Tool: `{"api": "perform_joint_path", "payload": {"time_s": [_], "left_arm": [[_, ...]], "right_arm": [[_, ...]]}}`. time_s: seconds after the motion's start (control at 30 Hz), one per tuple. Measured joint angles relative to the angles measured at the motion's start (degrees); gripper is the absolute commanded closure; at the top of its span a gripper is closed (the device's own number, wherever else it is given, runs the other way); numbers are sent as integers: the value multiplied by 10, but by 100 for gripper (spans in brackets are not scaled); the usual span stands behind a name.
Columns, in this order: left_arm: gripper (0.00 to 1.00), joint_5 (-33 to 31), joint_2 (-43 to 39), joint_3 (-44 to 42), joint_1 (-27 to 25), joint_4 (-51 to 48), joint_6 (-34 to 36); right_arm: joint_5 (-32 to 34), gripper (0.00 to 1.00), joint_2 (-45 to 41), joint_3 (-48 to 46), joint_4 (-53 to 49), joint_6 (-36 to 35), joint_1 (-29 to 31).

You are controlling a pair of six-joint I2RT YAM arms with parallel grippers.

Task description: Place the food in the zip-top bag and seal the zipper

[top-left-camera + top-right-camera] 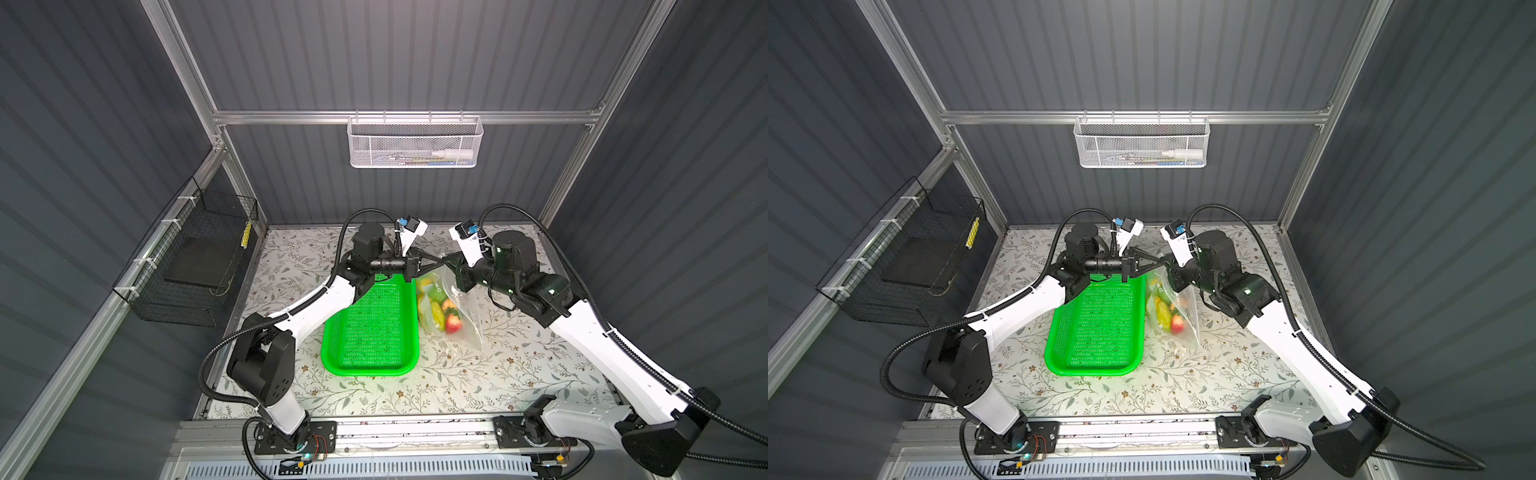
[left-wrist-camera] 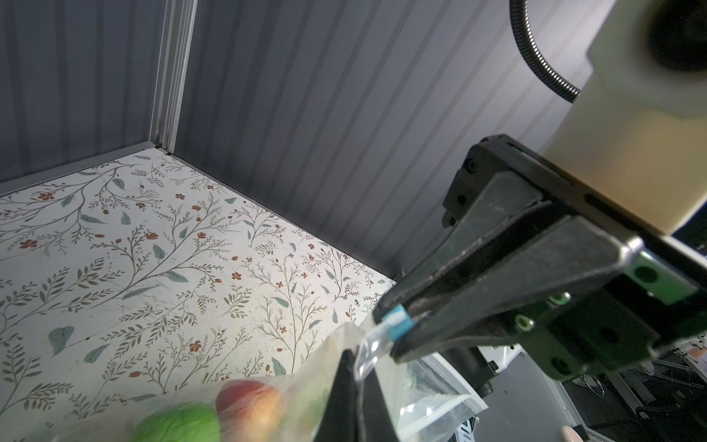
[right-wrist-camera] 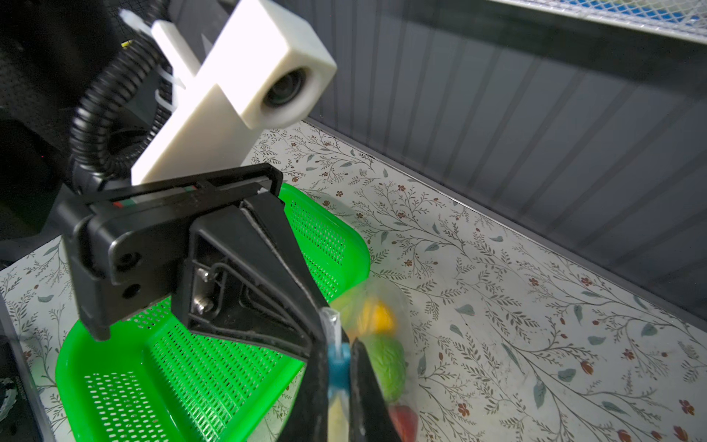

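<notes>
The light-blue slider is pinched in my right gripper close against the fingers of my left gripper, so next my right gripper opens and takes the zipper edge (image 3: pixel 338 416) below the slider.
In both top views the zip-top bag (image 1: pixel 463 309) (image 1: pixel 1187 318) hangs tilted beside the green basket, lifted by its mouth edge, its lower end down at the table. The food (image 1: pixel 444 312) (image 1: pixel 1166 312) lies inside it: a green ball (image 2: pixel 180 423), a red-yellow fruit (image 2: pixel 248 402), a yellow piece (image 3: pixel 377 317) and a round red fruit (image 3: pixel 403 421). My left gripper (image 1: pixel 437 261) (image 2: pixel 359 363) is shut on the bag's clear top edge. Tip to tip with it, my right gripper (image 1: pixel 447 261) (image 3: pixel 338 352) is shut on the zipper's light-blue slider (image 2: pixel 398 325) (image 3: pixel 339 367).
The green perforated basket (image 1: pixel 332 353) (image 1: pixel 1054 357) stands directly left of the bag with nothing in it. A white mesh basket (image 1: pixel 415 143) hangs on the back wall and a black wire basket (image 1: pixel 187 266) on the left wall.
</notes>
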Motion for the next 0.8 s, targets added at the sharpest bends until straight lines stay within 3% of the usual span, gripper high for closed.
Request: {"api": "perform_joint_path", "payload": {"time_s": [0.3, 0.33, 0.43, 0.57, 0.7, 0.8], "left_arm": [[100, 0, -8, -9, 1, 13, -13], [100, 0, -8, -10, 1, 15, -16], [100, -8, -8, -10, 6, 26, -24], [100, -26, -8, -10, 33, 44, -34], [100, -34, -8, -10, 43, 55, -42], [100, -34, -8, -10, 41, 61, -47]], "right_arm": [[-20, 92, -5, -3, 1, 12, -2], [-20, 87, -5, -3, 2, 13, -2], [-21, 54, -2, 1, -7, 16, -3], [-16, 27, 14, 29, -32, 4, -6], [-2, 11, 16, 43, -38, -14, -6], [-1, 8, 16, 47, -42, -27, -6]]}}
